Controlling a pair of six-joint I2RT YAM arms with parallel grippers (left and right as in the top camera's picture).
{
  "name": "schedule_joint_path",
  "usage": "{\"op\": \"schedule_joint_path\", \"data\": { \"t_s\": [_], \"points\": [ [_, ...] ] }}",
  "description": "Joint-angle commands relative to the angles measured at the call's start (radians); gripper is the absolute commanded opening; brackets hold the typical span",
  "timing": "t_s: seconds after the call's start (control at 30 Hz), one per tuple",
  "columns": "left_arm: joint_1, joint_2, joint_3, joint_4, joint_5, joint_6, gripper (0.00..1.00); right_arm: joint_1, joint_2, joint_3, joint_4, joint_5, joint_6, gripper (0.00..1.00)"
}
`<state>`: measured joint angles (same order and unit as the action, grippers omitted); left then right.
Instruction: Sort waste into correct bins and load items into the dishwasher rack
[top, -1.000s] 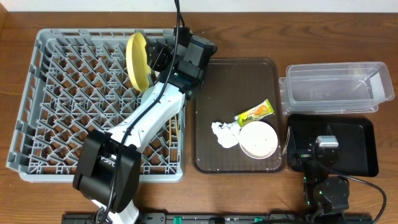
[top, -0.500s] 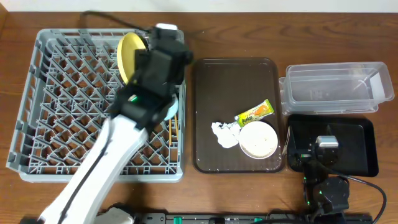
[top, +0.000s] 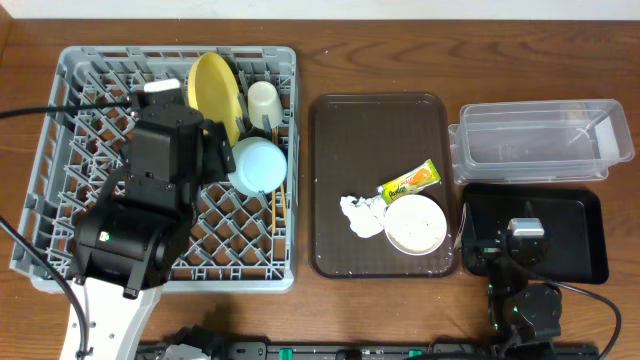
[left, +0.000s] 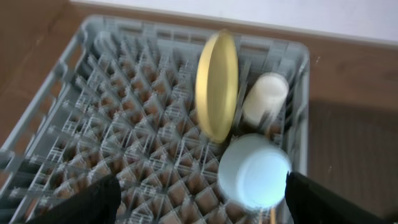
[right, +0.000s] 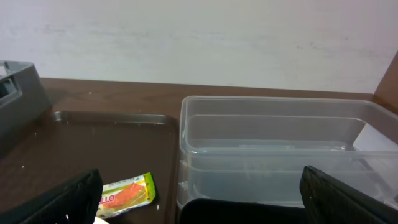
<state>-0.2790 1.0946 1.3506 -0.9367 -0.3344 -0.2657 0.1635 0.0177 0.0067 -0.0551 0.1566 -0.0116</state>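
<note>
The robot's right gripper will next move to the tissue-side rim (top: 388, 237) of the white bowl on the brown tray and close there.
The grey dishwasher rack (top: 70, 150) holds the yellow plate (top: 213, 90) standing on edge, the small white cup (top: 263, 102), the upturned light blue bowl (top: 258, 165) and the chopsticks (top: 278, 207). In the left wrist view the plate (left: 217, 84), cup (left: 264, 98) and blue bowl (left: 254, 171) lie ahead of my left gripper (left: 199, 208). That gripper is open, empty and above the rack (top: 212, 152). The tissue (top: 360, 215), snack wrapper (top: 411, 180) and white bowl (top: 416, 224) lie on the brown tray (top: 380, 120). My right gripper (right: 199, 202) is open and empty over the black tray (top: 575, 235).
The clear tub (top: 535, 140) sits behind the black tray, at the right of the brown tray. In the right wrist view I see the tub (right: 280, 149), the wrapper (right: 124, 193) and the brown tray (right: 93, 143). A few crumbs can be made out in the white bowl and on the brown tray.
My left arm has drawn back from the rack's far right corner toward the left and front. The yellow plate stays standing in the rack. The cup and blue bowl are now uncovered.
</note>
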Motion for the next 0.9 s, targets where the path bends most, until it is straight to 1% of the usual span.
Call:
{"op": "schedule_joint_path", "data": {
  "t_s": [0.0, 0.1, 0.23, 0.3, 0.73, 0.87],
  "points": [
    [0.006, 0.003, 0.002, -0.052, 0.012, -0.01, 0.87, -0.007, 0.0, -0.001, -0.002, 0.003, -0.004, 0.99],
    [0.006, 0.006, 0.002, -0.084, 0.012, -0.01, 0.88, -0.007, 0.0, -0.001, -0.002, 0.003, -0.005, 0.99],
    [0.006, 0.009, 0.002, -0.084, 0.012, -0.01, 0.89, -0.007, 0.0, -0.001, -0.002, 0.003, -0.005, 0.99],
    [0.006, 0.009, 0.002, -0.084, 0.012, -0.01, 0.92, -0.007, 0.0, -0.001, -0.002, 0.003, -0.005, 0.99],
    [0.006, 0.009, 0.002, -0.084, 0.012, -0.01, 0.93, -0.007, 0.0, -0.001, -0.003, -0.003, -0.003, 0.99],
    [0.006, 0.009, 0.002, -0.084, 0.012, -0.01, 0.93, -0.007, 0.0, -0.001, 0.005, -0.166, 0.108, 0.99]
  ]
}}
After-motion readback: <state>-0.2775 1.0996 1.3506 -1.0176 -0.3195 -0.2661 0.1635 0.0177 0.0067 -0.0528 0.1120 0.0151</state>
